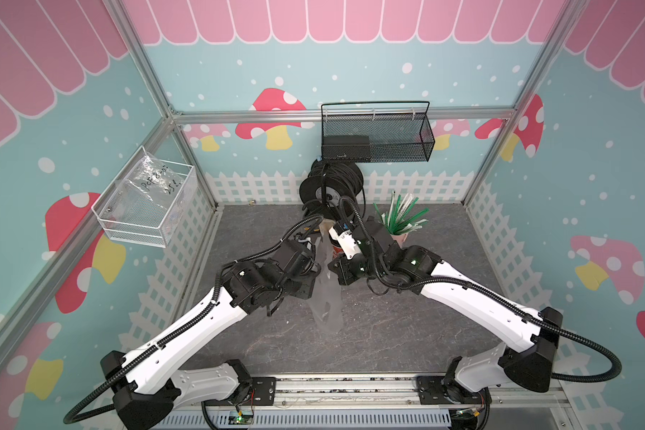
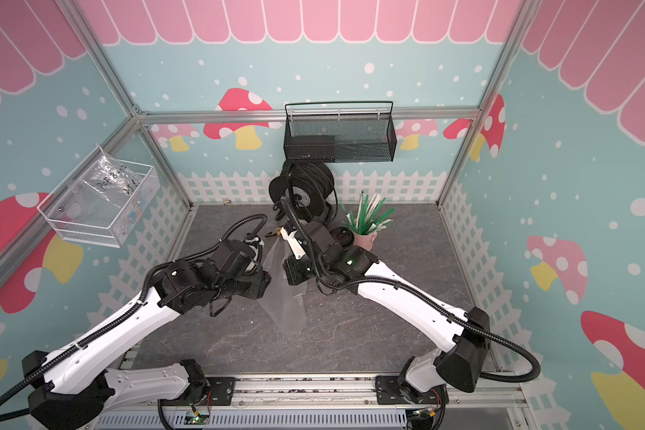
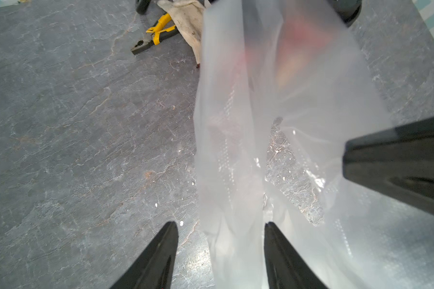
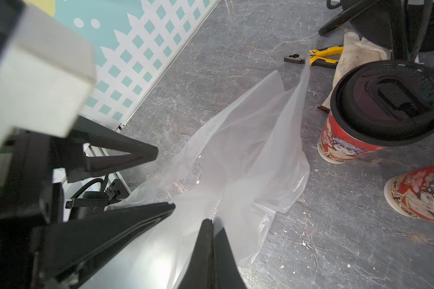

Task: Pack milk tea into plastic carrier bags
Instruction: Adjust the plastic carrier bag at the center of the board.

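Note:
Next, my left gripper backs off from the broad fold of the bag that it now stands open astride and pinches the bag's side edge (image 3: pixel 200 192) before it spreads the bag's opening.
The thin clear plastic carrier bag (image 1: pixel 326 298) (image 2: pixel 287 298) hangs lifted between both arms over the middle of the grey table. My right gripper (image 4: pixel 212 221) is shut on the bag's (image 4: pixel 248 150) upper edge. My left gripper (image 3: pixel 219 225) stands open astride another fold of the bag (image 3: pixel 236 175); one finger touches the film, the other is apart from it. A red-orange milk tea cup with a black domed lid (image 4: pixel 386 100) stands beside the bag. Of a second milk tea cup (image 4: pixel 421 192) only the lower part shows. In a top view one black lid (image 2: pixel 341 235) peeks out behind the right arm.
A pink cup of green-white straws (image 1: pixel 401 238) stands behind the right arm. Yellow-handled pliers (image 3: pixel 156 32) and a dirty white cloth (image 3: pixel 188 17) lie near a black cable spool (image 1: pixel 330 186). A black mesh basket (image 1: pixel 377 134) and a white wire basket (image 1: pixel 146 201) hang on the walls.

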Available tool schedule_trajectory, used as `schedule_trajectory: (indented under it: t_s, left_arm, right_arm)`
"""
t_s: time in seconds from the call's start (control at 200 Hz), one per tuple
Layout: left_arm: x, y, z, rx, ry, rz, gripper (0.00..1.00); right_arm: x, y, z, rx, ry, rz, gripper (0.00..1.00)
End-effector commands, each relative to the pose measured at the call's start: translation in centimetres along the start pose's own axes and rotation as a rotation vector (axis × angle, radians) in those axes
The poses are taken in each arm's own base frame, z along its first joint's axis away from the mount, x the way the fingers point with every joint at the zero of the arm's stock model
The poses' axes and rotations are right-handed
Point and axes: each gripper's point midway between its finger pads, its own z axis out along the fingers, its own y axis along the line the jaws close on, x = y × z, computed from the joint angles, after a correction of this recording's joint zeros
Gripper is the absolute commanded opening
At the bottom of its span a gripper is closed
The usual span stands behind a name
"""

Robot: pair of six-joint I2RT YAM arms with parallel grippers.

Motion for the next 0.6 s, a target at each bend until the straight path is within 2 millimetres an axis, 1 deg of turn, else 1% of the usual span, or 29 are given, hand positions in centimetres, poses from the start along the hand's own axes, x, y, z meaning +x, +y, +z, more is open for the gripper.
schedule_trajectory:
  t_s: [0.0, 0.03, 0.08, 0.16, 0.205, 0.305, 0.38, 0.44, 0.47, 0.59]
  left_arm:
    - [-1.5, 0.6, -1.8, 0.009, -0.091, -0.047, 0.51]
    - [-1.5, 0.7, -1.8, 0.013, -0.092, -0.056, 0.5]
    - [-1.3, 1.0, -1.5, 0.015, -0.084, -0.075, 0.43]
    - [-0.9, 1.1, -0.8, 0.038, -0.065, -0.1, 0.43]
    - [-0.8, 1.0, -0.5, 0.058, -0.058, -0.114, 0.47]
    - [-1.0, 1.2, -0.6, 0.069, -0.062, -0.131, 0.48]
    - [-1.3, 0.9, -0.7, 0.084, -0.068, -0.13, 0.49]
    - [-1.4, 0.6, -0.7, 0.097, -0.068, -0.126, 0.54]
    - [-1.4, 0.5, -0.5, 0.102, -0.061, -0.122, 0.56]
    - [-0.9, 0.4, 0.7, 0.09, -0.024, -0.111, 0.58]
  right_arm:
    - [0.3, -0.3, -0.1, 0.009, 0.01, 0.014, 0.0]
    - [0.5, -0.4, -0.1, 0.01, 0.014, 0.015, 0.0]
    - [0.5, -0.5, -0.1, 0.013, 0.013, 0.015, 0.0]
    - [0.6, -0.4, -0.2, 0.007, 0.008, 0.011, 0.0]
    - [0.6, -0.3, -0.2, -0.001, 0.006, 0.011, 0.0]
    - [0.7, -0.1, 0.0, -0.014, 0.004, 0.01, 0.0]
    - [0.8, -0.1, 0.1, -0.02, 0.005, 0.01, 0.0]
    - [0.8, -0.1, 0.4, -0.02, 0.007, 0.01, 0.0]
    - [0.8, -0.1, 0.4, -0.022, 0.005, 0.01, 0.0]
    - [0.7, 0.1, 0.6, -0.032, 0.005, 0.007, 0.0]
